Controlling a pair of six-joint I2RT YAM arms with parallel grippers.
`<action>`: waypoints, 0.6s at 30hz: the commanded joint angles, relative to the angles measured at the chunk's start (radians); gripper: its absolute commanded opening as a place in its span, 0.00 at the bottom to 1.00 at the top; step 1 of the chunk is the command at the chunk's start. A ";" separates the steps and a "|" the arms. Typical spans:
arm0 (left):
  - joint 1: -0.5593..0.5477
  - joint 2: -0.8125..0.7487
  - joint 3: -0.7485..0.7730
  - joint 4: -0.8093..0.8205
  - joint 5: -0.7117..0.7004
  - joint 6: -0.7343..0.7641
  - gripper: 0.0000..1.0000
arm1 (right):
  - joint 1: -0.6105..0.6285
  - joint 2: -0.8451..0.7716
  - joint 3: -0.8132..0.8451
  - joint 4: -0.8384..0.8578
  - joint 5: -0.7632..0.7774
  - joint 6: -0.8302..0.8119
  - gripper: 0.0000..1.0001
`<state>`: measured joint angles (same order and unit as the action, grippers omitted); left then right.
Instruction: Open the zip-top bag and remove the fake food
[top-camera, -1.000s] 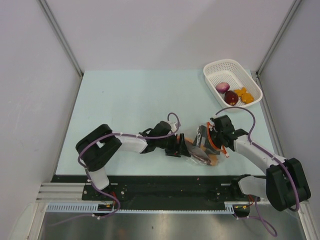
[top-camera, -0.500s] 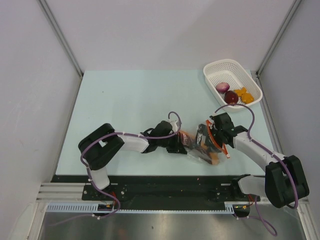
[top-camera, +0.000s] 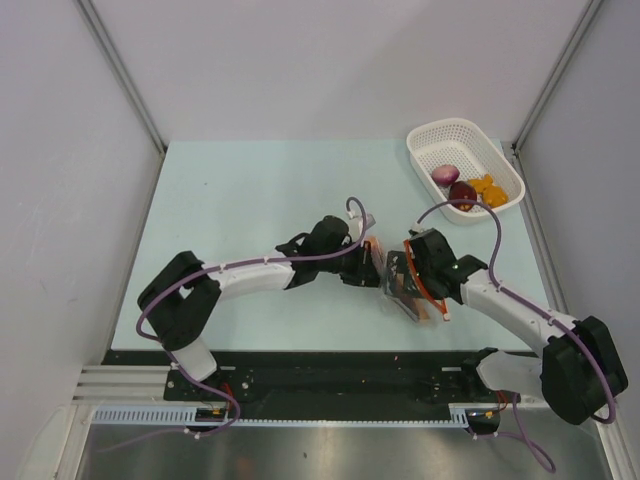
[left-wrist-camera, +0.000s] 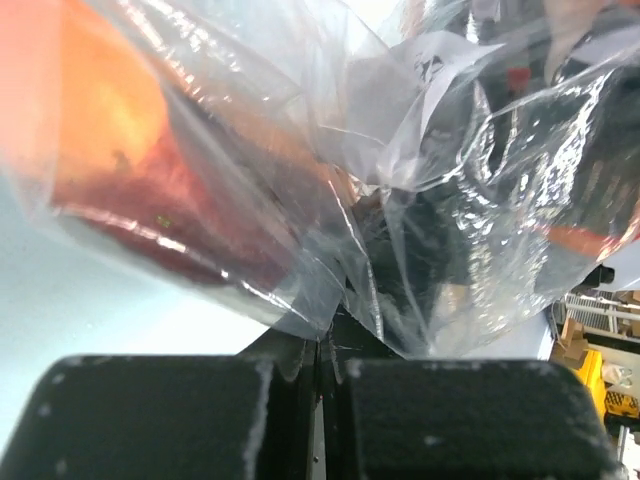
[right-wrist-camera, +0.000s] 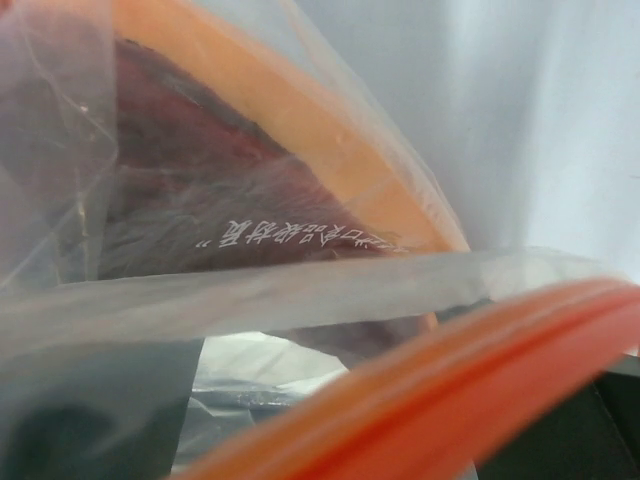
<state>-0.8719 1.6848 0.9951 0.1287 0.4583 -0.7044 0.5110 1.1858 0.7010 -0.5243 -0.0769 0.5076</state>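
The bag is bunched up, and my left gripper is on a fold beside the slice. My left gripper needs to grab the bag's closed end (left-wrist-camera: 165, 255) and pull the bag straight.
The clear zip-top bag (top-camera: 397, 297) is bunched between the two grippers near the table's front middle. My left gripper (top-camera: 373, 267) is shut on a fold of its plastic (left-wrist-camera: 322, 335). A reddish-brown and orange slice of fake food (left-wrist-camera: 150, 195) is inside the bag (left-wrist-camera: 480, 200). My right gripper (top-camera: 407, 282) is at the bag's mouth, jaws wide apart. The orange zip strip (right-wrist-camera: 470, 390) crosses right in front of its camera, with the slice (right-wrist-camera: 200, 190) behind clear film. More fake food lies in the basket: a purple bulb (top-camera: 445, 174), a maroon lump (top-camera: 462, 194) and orange chunks (top-camera: 486, 189).
A white perforated basket (top-camera: 440, 133) stands at the table's far right corner. Grey walls close in the left, right and back. The arms' bases and a black rail (top-camera: 330, 375) run along the near edge.
The left gripper has shut on the bag's plastic and moved away from the front edge, drawing the bag with it. The right gripper has followed leftward and opened a little wider.
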 joint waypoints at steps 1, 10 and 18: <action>0.007 -0.033 0.080 0.034 0.039 0.028 0.00 | 0.052 0.024 -0.001 0.021 0.186 0.043 0.97; 0.024 -0.080 0.062 -0.096 -0.007 0.072 0.00 | 0.077 0.017 -0.029 0.041 0.272 0.036 0.19; 0.067 -0.060 0.062 -0.233 -0.024 0.135 0.00 | 0.032 -0.107 0.048 -0.065 0.166 0.014 0.00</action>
<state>-0.8257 1.6634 1.0157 -0.0315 0.4297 -0.6350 0.5865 1.1282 0.6987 -0.5018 0.1078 0.5335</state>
